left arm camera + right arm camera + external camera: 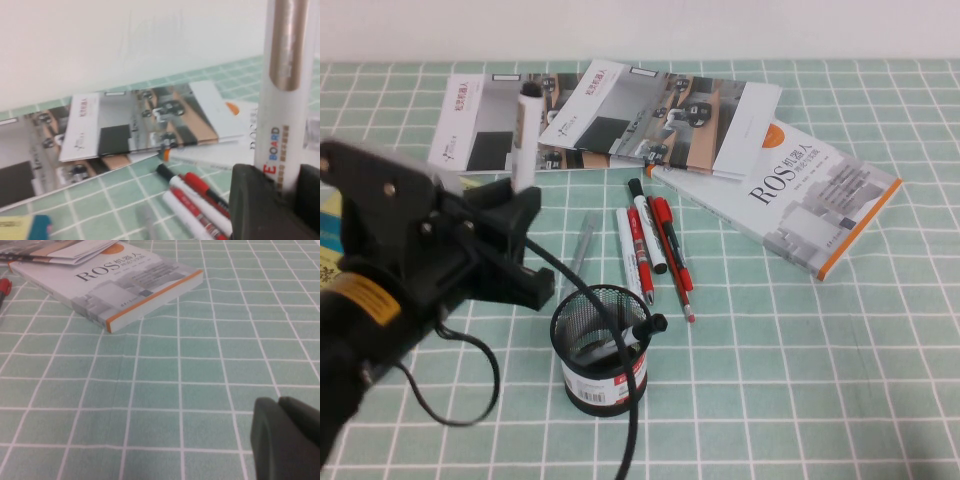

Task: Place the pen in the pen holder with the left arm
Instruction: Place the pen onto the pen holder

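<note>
Next, I release the pen with my left gripper inside the black mesh pen holder (620, 336), beside the marker leaning there.
My left gripper (523, 195) is shut on the pen (527, 135), a white marker with a black cap, and holds it upright above the table, left of and behind the pen holder (603, 380). The pen holder is a black mesh cup with a white and red label, standing near the front middle. Another marker with a black end (648, 326) leans inside it. In the left wrist view the pen (284, 100) stands between the gripper's (287, 192) black fingers (255, 205). My right gripper (281, 415) is shut and empty, low over bare tablecloth.
Several pens and markers (655, 245) lie behind the holder, with a grey pen (582, 243) to their left. Open brochures (610, 115) and a ROS book (800, 195) lie at the back. A black cable (620, 350) runs past the holder.
</note>
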Robot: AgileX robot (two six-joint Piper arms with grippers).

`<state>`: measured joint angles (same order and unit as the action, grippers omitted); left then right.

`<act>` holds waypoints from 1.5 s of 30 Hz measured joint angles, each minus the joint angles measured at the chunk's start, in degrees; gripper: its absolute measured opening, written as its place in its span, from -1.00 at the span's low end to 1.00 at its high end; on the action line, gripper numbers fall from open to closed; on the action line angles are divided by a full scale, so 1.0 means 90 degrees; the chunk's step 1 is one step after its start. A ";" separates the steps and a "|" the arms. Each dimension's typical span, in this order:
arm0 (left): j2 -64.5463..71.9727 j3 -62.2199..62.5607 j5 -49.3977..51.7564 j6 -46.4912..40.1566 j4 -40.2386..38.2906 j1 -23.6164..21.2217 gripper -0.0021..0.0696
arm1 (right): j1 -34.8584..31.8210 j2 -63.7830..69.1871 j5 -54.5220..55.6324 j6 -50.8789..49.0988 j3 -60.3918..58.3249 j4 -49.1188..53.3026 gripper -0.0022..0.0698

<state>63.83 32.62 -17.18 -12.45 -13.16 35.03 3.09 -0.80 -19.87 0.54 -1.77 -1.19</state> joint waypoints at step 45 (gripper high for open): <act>0.2710 -0.0514 -0.2617 0.2555 0.3550 0.0052 0.08 | 0.0000 0.0000 0.0000 0.0000 0.0000 0.0000 -1.00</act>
<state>88.22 27.99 -40.73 10.55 18.78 35.50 3.09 -0.80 -19.87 0.54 -1.77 -1.19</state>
